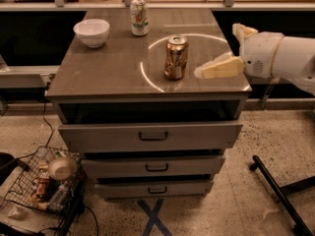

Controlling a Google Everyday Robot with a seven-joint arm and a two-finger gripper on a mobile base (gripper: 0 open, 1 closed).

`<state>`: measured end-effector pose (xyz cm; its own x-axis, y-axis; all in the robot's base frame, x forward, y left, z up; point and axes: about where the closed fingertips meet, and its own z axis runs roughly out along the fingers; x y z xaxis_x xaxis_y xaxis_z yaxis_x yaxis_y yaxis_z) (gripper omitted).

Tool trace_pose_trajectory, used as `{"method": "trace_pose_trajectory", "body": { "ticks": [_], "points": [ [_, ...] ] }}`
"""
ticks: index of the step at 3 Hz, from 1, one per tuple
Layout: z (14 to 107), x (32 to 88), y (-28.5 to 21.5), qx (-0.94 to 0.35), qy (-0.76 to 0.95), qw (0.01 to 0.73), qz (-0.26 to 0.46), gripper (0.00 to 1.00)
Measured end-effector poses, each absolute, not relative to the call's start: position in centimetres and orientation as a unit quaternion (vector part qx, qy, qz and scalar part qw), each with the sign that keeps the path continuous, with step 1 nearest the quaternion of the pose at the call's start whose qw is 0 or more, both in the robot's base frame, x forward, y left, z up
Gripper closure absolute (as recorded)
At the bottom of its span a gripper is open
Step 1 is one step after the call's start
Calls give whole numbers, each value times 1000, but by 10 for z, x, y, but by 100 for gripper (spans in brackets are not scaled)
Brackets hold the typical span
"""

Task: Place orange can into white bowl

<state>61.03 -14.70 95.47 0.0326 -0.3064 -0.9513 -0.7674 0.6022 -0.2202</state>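
Note:
The orange can belongs in the white bowl, so next my gripper needs to move to the orange can's middle [176,59] and close on it there.
The orange can [176,57] stands upright on the grey drawer cabinet's top [108,68], right of centre, inside a bright ring of light. The white bowl [92,32] sits empty at the top's far left corner. My gripper [220,51] comes in from the right on a white arm, level with the can and a short way to its right, not touching it. Its pale fingers [221,68] are spread apart and hold nothing.
A white-and-green can [139,16] stands at the back of the top, between bowl and orange can. Three drawers with handles [153,136] are below. A wire basket of clutter with a tan bowl [47,181] is on the floor at the left. A black stand leg [278,191] is at the lower right.

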Motion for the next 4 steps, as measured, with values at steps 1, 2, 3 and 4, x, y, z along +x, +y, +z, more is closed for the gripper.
{"method": "trace_pose_trajectory", "body": {
  "ticks": [1,2,3,4],
  "points": [
    [933,637,-131,-376,646,620,238,0],
    [921,651,-119,-364,637,627,263,0],
    [913,661,-108,-359,632,627,280,0],
    [907,670,-93,-361,629,622,294,0]
  ]
}}
